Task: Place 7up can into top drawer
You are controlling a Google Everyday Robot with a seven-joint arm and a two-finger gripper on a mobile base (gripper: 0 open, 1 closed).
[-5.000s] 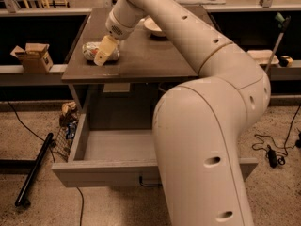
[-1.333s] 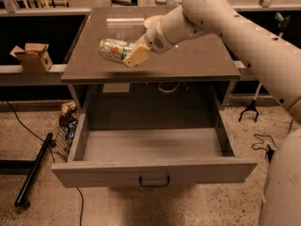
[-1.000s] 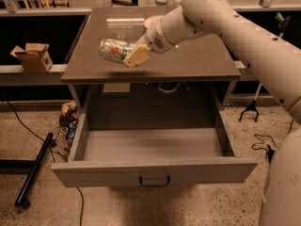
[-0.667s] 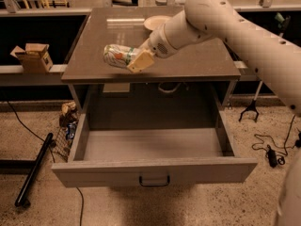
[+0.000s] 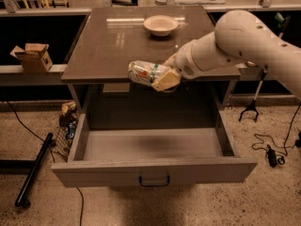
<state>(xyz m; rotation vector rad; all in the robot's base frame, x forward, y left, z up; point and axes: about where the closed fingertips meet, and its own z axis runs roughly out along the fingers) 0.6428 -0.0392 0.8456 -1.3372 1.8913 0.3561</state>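
The 7up can, now hanging above the back of the top drawer, will be let go by my gripper on the back half of the top drawer's bottom [image 5: 163, 119], about halfway across its width.
My gripper [image 5: 157, 77] is shut on the 7up can [image 5: 143, 72], a pale silvery can with green bands and a red mark, held on its side. It hangs in the air just past the front edge of the counter, above the back of the top drawer [image 5: 153, 171]. The drawer is pulled fully open, wide and grey, with a small dark handle [image 5: 154, 181] at the centre of its front panel. Nothing lies on its floor [image 5: 150, 144]. My pale arm [image 5: 244, 41] reaches in from the right.
A white bowl [image 5: 161, 24] stands at the back of the brown counter [image 5: 108, 46]. A cardboard box [image 5: 33, 56] sits on a ledge at the left. A black bar [image 5: 33, 168] and cables lie on the floor at the left, more cables and a stand at the right.
My gripper has carried the can off the counter top, forward and down, to just over the open drawer's back. The arm has swung from the middle to the right.
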